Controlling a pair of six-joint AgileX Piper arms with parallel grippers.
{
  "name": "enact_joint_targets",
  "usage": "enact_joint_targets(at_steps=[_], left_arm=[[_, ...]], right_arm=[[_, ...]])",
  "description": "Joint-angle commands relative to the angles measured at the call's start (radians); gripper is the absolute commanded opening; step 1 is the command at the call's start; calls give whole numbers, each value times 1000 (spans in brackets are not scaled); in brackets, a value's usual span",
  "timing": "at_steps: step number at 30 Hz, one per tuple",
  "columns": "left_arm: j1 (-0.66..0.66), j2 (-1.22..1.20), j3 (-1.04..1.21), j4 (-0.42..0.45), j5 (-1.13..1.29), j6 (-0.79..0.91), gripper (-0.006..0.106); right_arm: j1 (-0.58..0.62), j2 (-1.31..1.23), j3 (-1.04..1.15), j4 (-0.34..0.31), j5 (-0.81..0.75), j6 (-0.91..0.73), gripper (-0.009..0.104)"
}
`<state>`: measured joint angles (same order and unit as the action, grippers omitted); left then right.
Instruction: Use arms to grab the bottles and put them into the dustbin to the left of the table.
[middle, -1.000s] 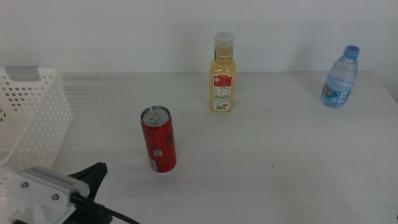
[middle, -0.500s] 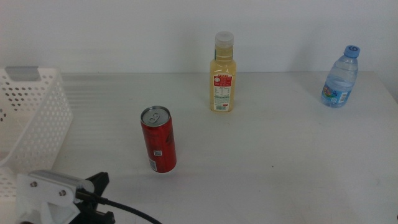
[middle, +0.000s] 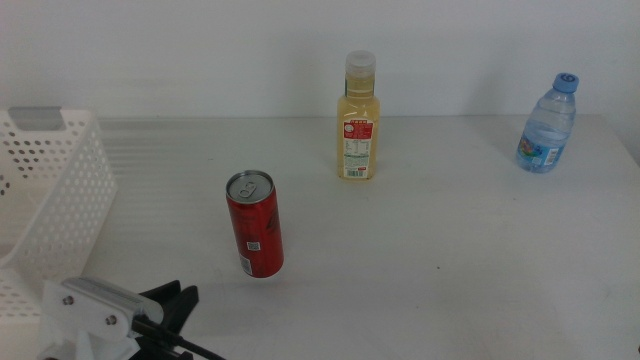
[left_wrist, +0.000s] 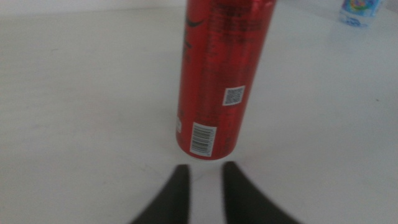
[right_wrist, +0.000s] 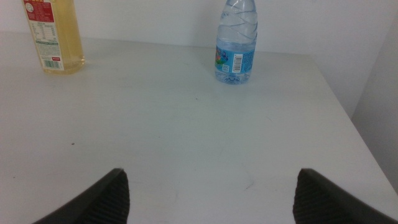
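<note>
My left gripper is to move up to the red can next. It should close around the can's middle (middle: 258, 233) (left_wrist: 221, 70), well above its base.
A red can (middle: 255, 225) with a silver top stands upright on the white table (middle: 450, 260), left of the middle. My left gripper (middle: 175, 294) is low at the front left, just short of the can (left_wrist: 221, 74). Its jaws (left_wrist: 205, 169) point at the can's base, parted by a gap narrower than the can, with nothing in them. Further back in the middle is the yellow juice bottle (middle: 358, 125). The small water bottle (middle: 548, 125) stands far right. My right gripper (right_wrist: 211, 193) is wide open and empty, facing the water bottle (right_wrist: 236, 43) and the juice bottle (right_wrist: 55, 34) from a distance.
The white perforated basket (middle: 50, 190) stands at the left edge of the table, beside my left arm. Bare tabletop lies between the can and the two bottles. The table's right edge runs just past the water bottle.
My left gripper has shifted right and down, and its two jaws have opened a little. The bottles and the basket have not moved.
</note>
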<state>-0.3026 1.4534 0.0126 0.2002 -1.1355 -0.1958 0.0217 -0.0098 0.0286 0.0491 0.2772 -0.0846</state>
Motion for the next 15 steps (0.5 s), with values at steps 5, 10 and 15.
enact_joint_targets(at_steps=[5, 10, 15], left_arm=[[-3, -14, 6, -11, -181, -5, 86], [-3, -14, -15, 46, -181, -22, 90], [-3, -5, -76, 89, -175, 29, 90]], right_arm=[[-5, -27, -9, -6, -69, -9, 70], [-5, -27, -9, -6, -69, -9, 70], [-5, -27, -9, -6, -69, -9, 70]])
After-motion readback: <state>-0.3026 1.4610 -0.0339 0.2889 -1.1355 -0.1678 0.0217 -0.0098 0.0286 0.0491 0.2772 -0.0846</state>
